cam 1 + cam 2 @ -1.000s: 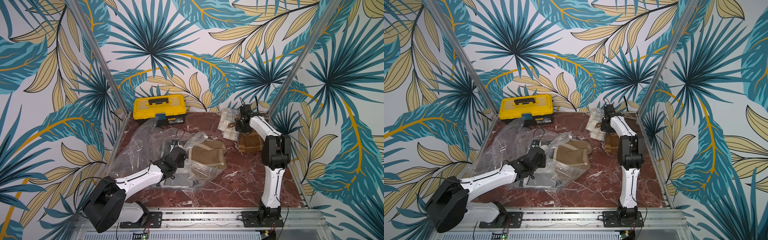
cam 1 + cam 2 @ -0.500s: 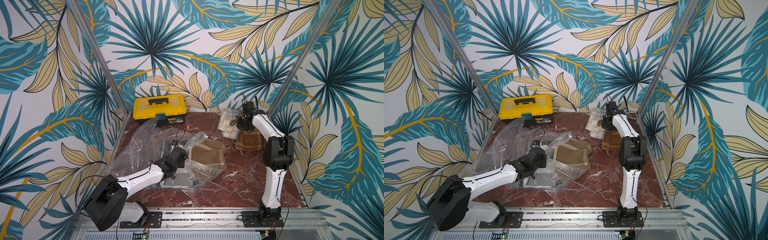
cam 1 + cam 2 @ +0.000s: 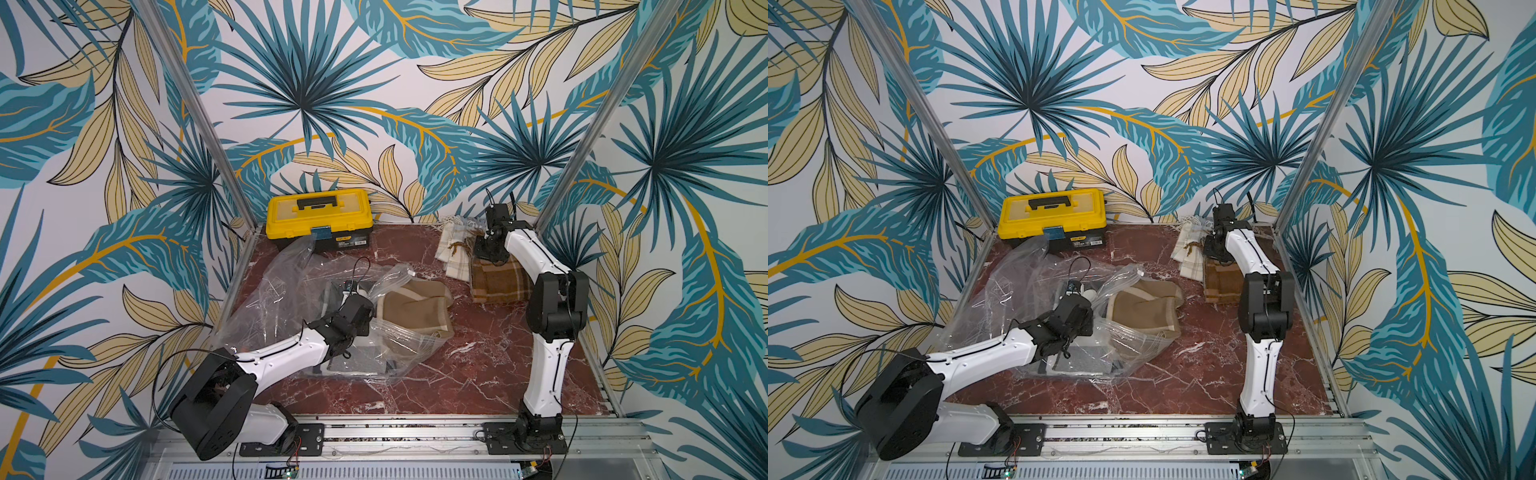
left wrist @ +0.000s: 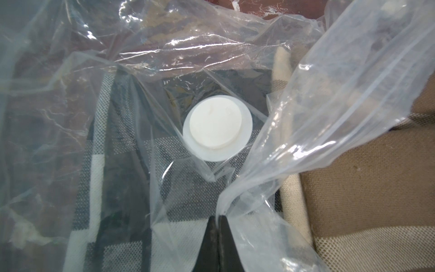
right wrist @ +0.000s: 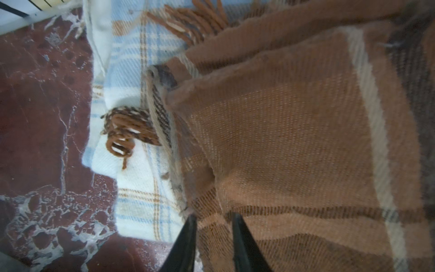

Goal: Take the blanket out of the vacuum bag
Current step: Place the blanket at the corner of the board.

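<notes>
The brown plaid blanket leaves the white and blue plaid cloth sticking out, so the robot's right gripper will grip the brown blanket's edge point(image 3: 475, 281) and pull it over the cloth.
The vacuum bag point(image 3: 286, 291) lies crumpled at centre left in both top views, its round white valve point(image 4: 217, 128) facing up. My left gripper point(image 4: 217, 215) is shut on a fold of the bag's clear plastic just short of the valve. A grey checked blanket point(image 4: 117, 188) sits inside the bag. A tan blanket point(image 3: 415, 309) pokes out of the bag's mouth. At the back right my right gripper point(image 5: 214, 215) holds a folded brown plaid blanket point(image 3: 500, 282) by its edge, fabric lying between its fingers.
A white and blue plaid cloth point(image 3: 451, 253) lies under the brown blanket's far edge. A yellow toolbox point(image 3: 319, 218) stands against the back wall, touching the bag. The bag's white slider clip point(image 3: 411, 273) rests by the tan blanket. Metal posts frame the marble table point(image 3: 478, 374).
My right gripper's jaws have stayed on the brown plaid blanket, which has shifted a little. The left gripper has stayed shut on the bag without moving.
</notes>
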Robot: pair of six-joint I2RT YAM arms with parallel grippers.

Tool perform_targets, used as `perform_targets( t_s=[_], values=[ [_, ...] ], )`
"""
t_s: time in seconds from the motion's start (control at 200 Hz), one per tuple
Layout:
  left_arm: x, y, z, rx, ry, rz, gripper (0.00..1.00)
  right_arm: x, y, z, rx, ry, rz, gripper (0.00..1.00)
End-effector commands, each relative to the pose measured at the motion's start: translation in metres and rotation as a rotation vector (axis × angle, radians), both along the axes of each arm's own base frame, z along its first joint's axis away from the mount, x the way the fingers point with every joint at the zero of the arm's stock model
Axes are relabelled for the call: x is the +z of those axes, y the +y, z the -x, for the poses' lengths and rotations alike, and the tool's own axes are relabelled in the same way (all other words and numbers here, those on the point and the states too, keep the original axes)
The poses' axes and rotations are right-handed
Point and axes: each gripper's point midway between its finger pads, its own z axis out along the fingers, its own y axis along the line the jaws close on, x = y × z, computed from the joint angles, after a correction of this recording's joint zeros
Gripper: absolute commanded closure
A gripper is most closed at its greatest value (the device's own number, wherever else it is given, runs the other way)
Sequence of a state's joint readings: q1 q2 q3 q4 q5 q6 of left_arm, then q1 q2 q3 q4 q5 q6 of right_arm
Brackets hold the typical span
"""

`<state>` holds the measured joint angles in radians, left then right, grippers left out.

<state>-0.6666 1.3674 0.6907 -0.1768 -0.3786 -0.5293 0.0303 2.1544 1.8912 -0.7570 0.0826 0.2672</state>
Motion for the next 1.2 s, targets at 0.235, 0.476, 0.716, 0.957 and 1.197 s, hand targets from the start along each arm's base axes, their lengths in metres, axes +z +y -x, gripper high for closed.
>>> perform_targets(
  t_s=[0.235, 0.476, 0.716, 0.957, 1.197],
  values=[
    [-0.005, 0.002, 0.002, 0.004, 0.014, -0.003, 1.00, -0.028, 0.007, -0.013, 0.060, 0.039, -0.019, 0.50],
    [-0.003, 0.003, 0.002, 0.006, 0.011, -0.011, 1.00, -0.045, 0.007, -0.018, 0.054, 0.074, -0.021, 0.52],
    [-0.006, 0.000, 0.000, 0.004, 0.017, -0.009, 1.00, -0.048, 0.007, -0.018, 0.044, 0.082, -0.021, 0.90],
    [-0.006, 0.000, -0.002, 0.003, 0.017, -0.013, 1.00, -0.026, 0.006, -0.017, 0.045, 0.042, -0.021, 1.00],
    [-0.012, -0.001, 0.000, 0.000, 0.028, -0.006, 1.00, 0.030, 0.015, -0.007, 0.059, -0.082, -0.074, 1.00]
  ],
)
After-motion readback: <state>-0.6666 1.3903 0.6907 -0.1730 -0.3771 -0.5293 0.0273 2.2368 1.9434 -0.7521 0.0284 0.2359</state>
